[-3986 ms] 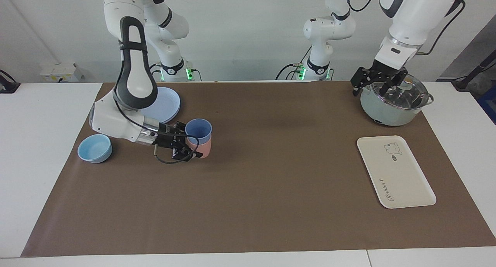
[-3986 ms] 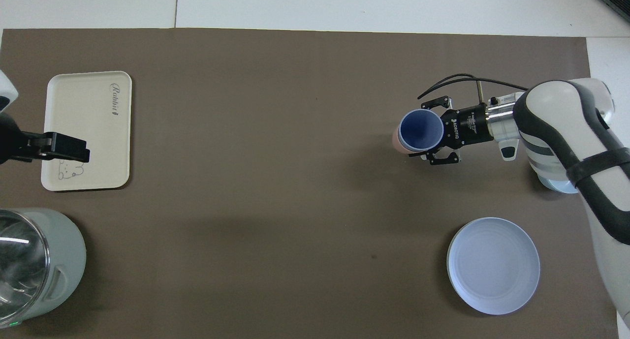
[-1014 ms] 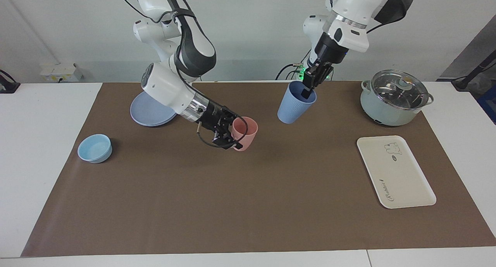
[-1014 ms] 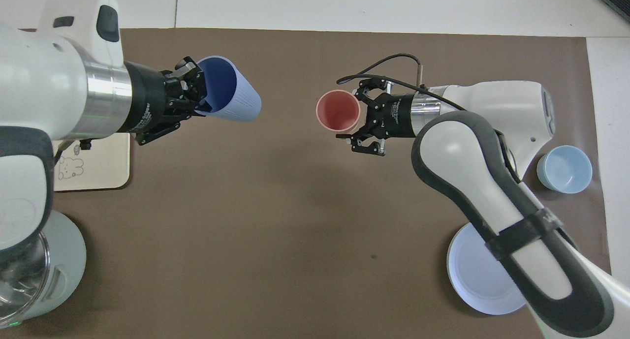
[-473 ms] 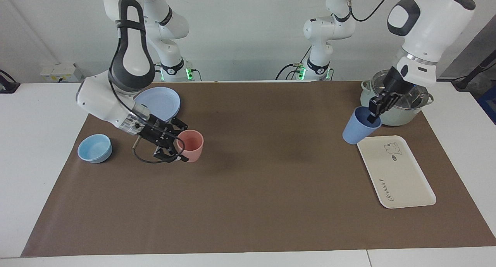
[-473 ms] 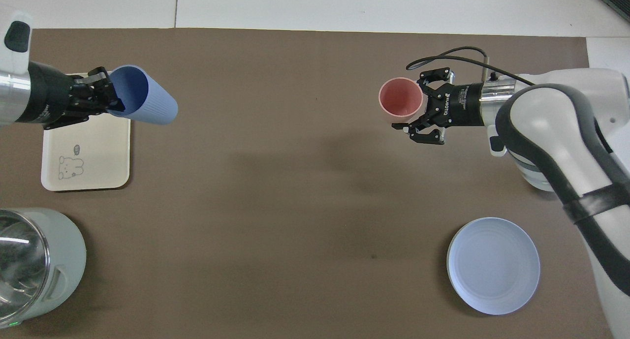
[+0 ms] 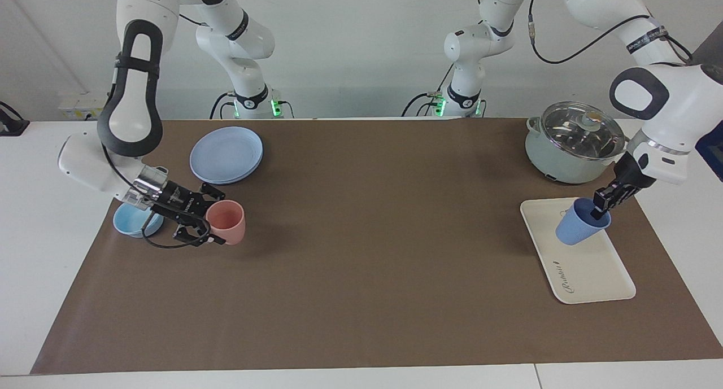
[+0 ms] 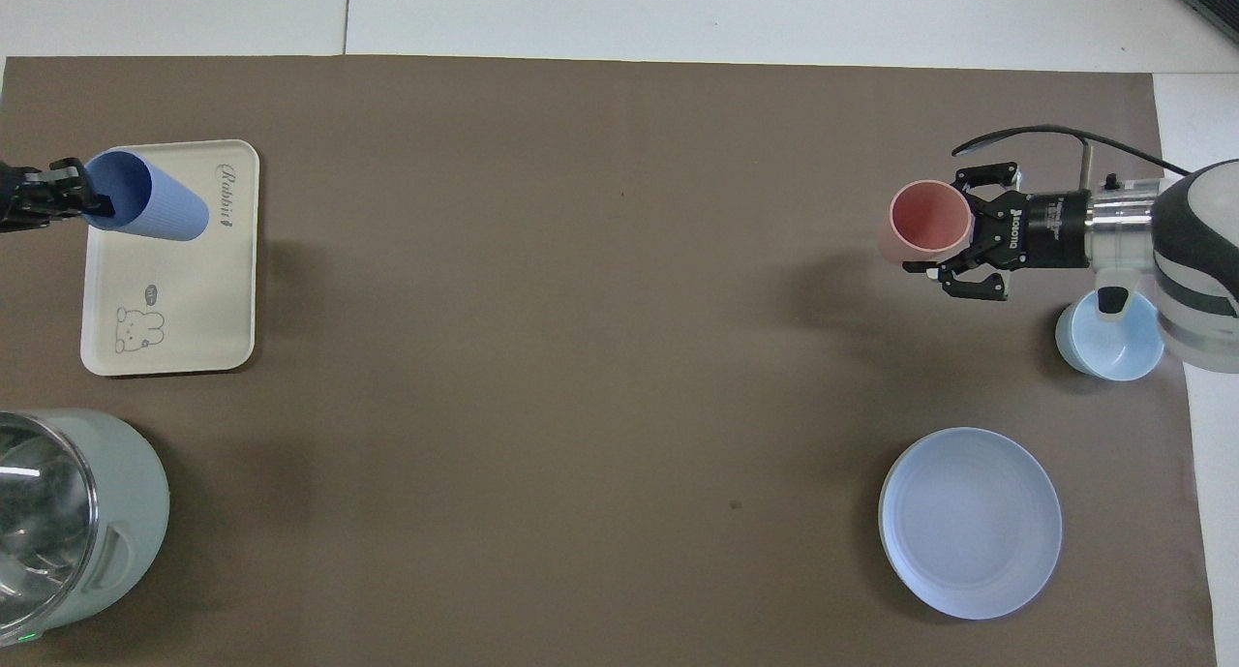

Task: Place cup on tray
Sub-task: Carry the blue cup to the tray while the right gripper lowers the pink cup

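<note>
The robot's right gripper will release the pink cup, now held above the mat, on the brown mat (image 8: 947,262) near the light-blue bowl, on that bowl's tray-facing side.
The periwinkle-blue cup (image 7: 580,230) hangs tilted, high over the end of the cream tray (image 7: 590,273) that is farther from the robots. My left gripper (image 7: 600,207) is shut on its rim. The cup's base does not touch the tray. In the overhead view the cup (image 8: 150,205) covers a corner of the tray (image 8: 184,299), and the left gripper (image 8: 70,200) shows at the picture's edge. My right gripper (image 7: 216,219) is shut on the pink cup (image 7: 229,224) above the mat, next to the light-blue bowl; it also shows in the overhead view (image 8: 947,226).
A pot with a glass lid (image 7: 576,146) stands nearer to the robots than the tray. A round blue plate (image 7: 226,146) and a light-blue bowl (image 7: 133,219) lie at the right arm's end. A brown mat (image 7: 367,253) covers the table.
My left gripper has carried the blue cup from inside the pink cup to high over the tray. My right gripper has moved the pink cup toward the right arm's end, up to the bowl.
</note>
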You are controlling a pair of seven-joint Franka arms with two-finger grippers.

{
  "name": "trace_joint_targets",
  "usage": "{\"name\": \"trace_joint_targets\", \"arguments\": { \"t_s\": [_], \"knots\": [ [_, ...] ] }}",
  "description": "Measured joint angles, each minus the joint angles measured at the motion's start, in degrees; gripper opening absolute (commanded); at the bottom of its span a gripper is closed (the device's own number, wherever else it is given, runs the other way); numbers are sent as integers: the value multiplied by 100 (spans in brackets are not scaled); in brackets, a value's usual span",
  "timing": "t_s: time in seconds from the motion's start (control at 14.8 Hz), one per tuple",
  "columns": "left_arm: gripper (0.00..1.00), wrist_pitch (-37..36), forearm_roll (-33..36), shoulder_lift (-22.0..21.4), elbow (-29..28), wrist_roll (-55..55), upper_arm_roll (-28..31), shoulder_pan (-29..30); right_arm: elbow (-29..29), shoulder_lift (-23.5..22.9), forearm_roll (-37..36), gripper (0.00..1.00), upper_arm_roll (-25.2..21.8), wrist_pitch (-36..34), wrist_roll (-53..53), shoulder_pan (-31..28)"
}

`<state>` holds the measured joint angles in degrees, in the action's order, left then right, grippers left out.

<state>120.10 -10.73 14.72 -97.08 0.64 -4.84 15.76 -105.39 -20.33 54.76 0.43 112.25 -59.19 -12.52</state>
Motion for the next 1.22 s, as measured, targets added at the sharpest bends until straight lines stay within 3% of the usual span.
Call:
{"name": "trace_joint_targets", "arguments": {
  "t_s": [0.2, 0.47, 0.61, 0.68, 0.88, 1.08, 1.15, 1.22],
  "knots": [
    [0, 280, 15, 160, -262, 552, 1, 223, 62, -358, 0, 0, 4, -18, 393, -286],
    [0, 1246, 15, 151, -1028, 740, -48, 298, 251, -643, 0, 0, 3, -185, 630, -528],
    [88, 1375, 16, 131, -1173, 741, -89, 293, 332, -734, 0, 0, 4, -187, 687, -574],
    [100, 1385, 16, 106, -1196, 742, -96, 290, 354, -756, 0, 0, 7, -187, 688, -574],
    [100, 1337, 16, 23, -1153, 742, -116, 263, 353, -774, 0, 0, 34, -183, 691, -571],
    [100, 687, 76, -110, -746, 754, -144, 215, 271, -816, 0, 1, 37, -52, 781, -570],
    [100, 277, 263, -188, -518, 774, -150, 172, 225, -819, 1, 34, 39, 2, 788, -569],
    [100, -209, 518, -282, -266, 775, -165, 91, 188, -819, 1, 38, 41, 52, 792, -569]
  ]
}}
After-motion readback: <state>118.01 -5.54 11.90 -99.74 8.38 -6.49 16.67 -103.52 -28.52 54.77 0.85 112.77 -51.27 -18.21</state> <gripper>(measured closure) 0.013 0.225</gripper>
